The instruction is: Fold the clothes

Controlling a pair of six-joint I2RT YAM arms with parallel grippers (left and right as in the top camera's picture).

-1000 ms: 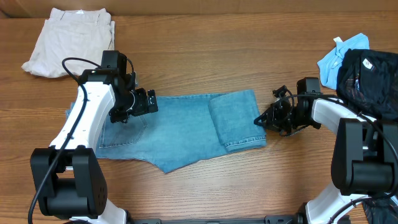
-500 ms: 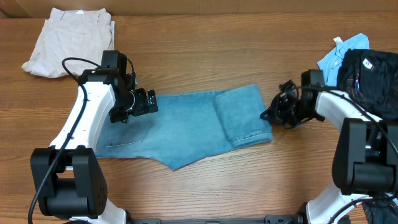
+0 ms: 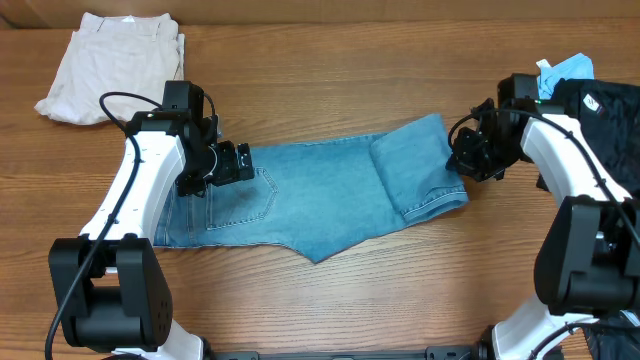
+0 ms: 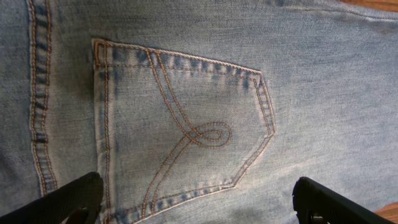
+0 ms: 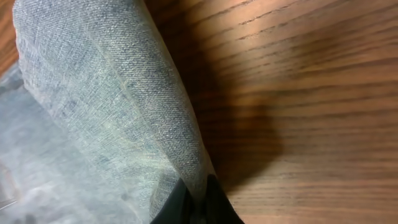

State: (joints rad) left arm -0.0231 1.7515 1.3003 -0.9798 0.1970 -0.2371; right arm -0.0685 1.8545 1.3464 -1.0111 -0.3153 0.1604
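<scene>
The folded edge, now pinched at the jeans' end, will be released by my right gripper onto the flat denim (image 3: 326,203), in the space between the back pocket and the folded legs.
Light-blue denim jeans (image 3: 320,200) lie across the middle of the table, their legs folded back at the right end. A stitched back pocket (image 4: 180,124) fills the left wrist view. My left gripper (image 3: 222,166) hovers open over the waist end, its fingertips (image 4: 68,199) wide apart on either side of the pocket. My right gripper (image 3: 468,160) is shut on the folded edge of the jeans (image 5: 124,106) at their right end, and the denim is pinched between the fingers (image 5: 217,205).
Beige trousers (image 3: 115,65) lie folded at the far left. A bright-blue cloth (image 3: 560,72) and a black patterned garment (image 3: 600,110) are piled at the far right, close behind my right arm.
My right gripper has pulled the jeans' folded end to the right and away. The whole garment slid right, and the back pocket came out from under my left gripper, which stayed still.
</scene>
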